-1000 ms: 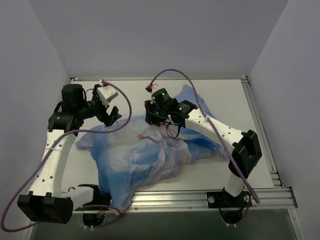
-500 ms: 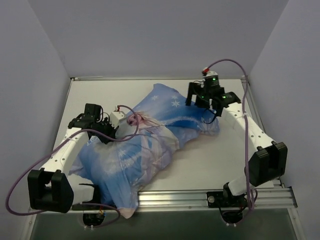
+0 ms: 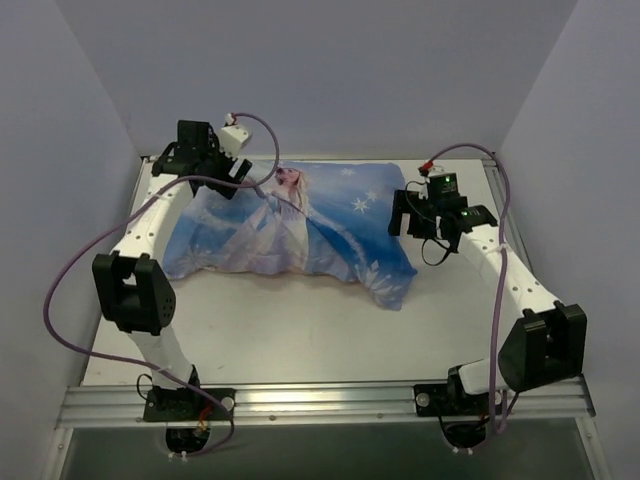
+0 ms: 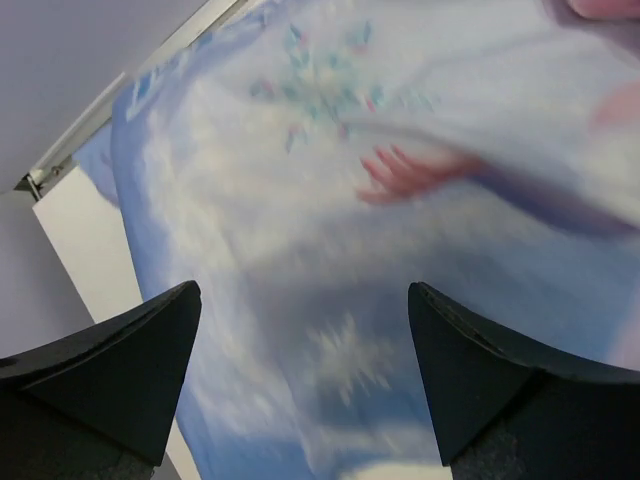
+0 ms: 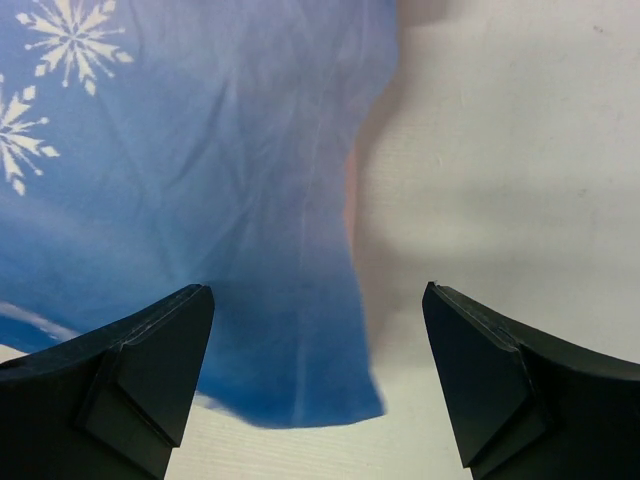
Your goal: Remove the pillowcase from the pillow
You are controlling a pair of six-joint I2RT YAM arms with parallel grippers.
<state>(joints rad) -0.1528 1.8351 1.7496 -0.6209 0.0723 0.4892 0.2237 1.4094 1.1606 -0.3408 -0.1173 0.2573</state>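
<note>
My right gripper will close on the pillowcase's near corner point(image 3: 389, 300) point(image 5: 345, 408), the flat blue one next to the white snowflakes that points at the aluminium rail.
The pillowcase point(image 3: 290, 225), light blue with a princess print and white snowflakes, lies spread across the back of the table. Its left part looks plump and its right corner point(image 3: 392, 285) lies flat. No plain white pillow shows; it is hidden or out of view. My left gripper point(image 3: 236, 178) is open over the pillowcase's back left corner, and its wrist view shows the blurred print point(image 4: 330, 200) between the open gripper point(image 4: 302, 290). My right gripper point(image 3: 408, 216) is open just above the pillowcase's right edge point(image 5: 250, 250), where a pink sliver of the reverse side shows; the gripper point(image 5: 318, 290) holds nothing.
The white tabletop point(image 3: 330, 340) lies bare in front of the pillowcase. An aluminium rail point(image 3: 330, 395) runs along the near edge. Grey walls close in the back and both sides. Purple cables point(image 3: 75, 270) loop off both arms.
The pillowcase, bunched at the front left before, now lies spread flat along the back. The left gripper has moved to the back left corner. The right gripper has moved from the middle of the table to the pillowcase's right edge.
</note>
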